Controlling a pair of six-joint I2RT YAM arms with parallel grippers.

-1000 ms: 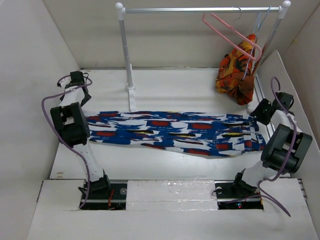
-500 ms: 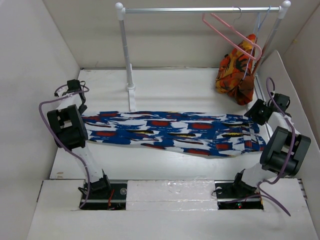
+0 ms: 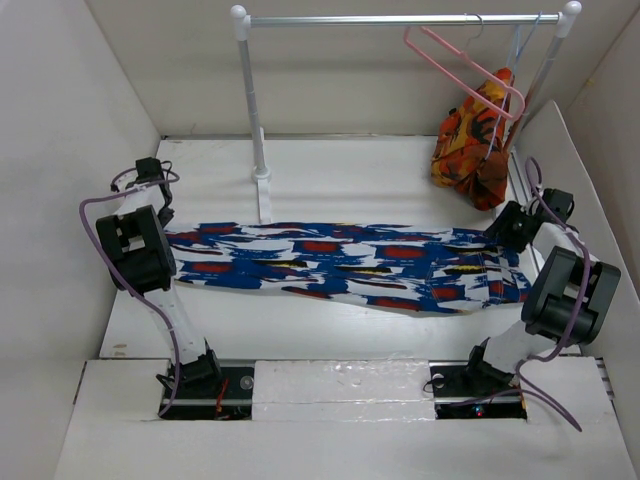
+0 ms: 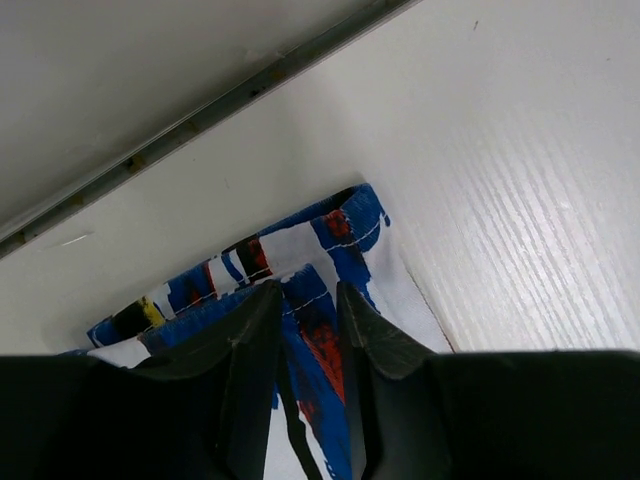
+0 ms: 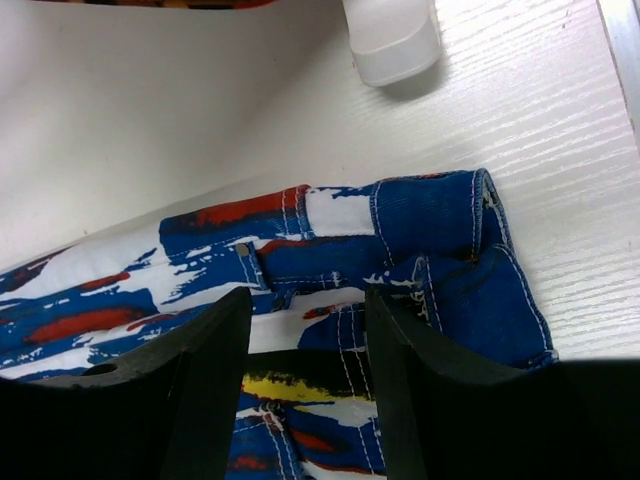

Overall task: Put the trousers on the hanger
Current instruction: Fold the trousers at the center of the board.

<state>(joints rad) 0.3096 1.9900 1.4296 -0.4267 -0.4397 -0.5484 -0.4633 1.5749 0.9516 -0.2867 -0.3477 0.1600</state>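
The lower leg's long edge pokes out beyond the upper leg, so the robot's left gripper will pinch the upper leg's hem corner (image 4: 308, 284) and pull it across.
The trousers (image 3: 340, 262), blue with white, red and yellow splotches, lie flat across the table, leg ends to the left and waist to the right. My left gripper (image 3: 162, 222) is down at the leg ends. In the left wrist view its narrow jaws (image 4: 308, 292) pinch a fold of hem fabric (image 4: 340, 225). My right gripper (image 3: 500, 235) hovers at the waist end. In the right wrist view it stands open (image 5: 307, 297) over the waistband (image 5: 420, 220), holding nothing. The pink hanger (image 3: 465, 68) hangs tilted on the rail at the back right, away from both grippers.
A white rack with a left post (image 3: 255, 110) and top rail (image 3: 400, 18) stands behind the trousers. An orange-red garment (image 3: 475, 135) hangs on a pale hanger (image 3: 520, 40) near the right post, whose foot (image 5: 392, 40) is just beyond the waistband. Walls close in on both sides.
My left jaws have narrowed onto the leg hem. My right gripper has shifted left towards the waistband and opened slightly wider. The trousers have not moved.
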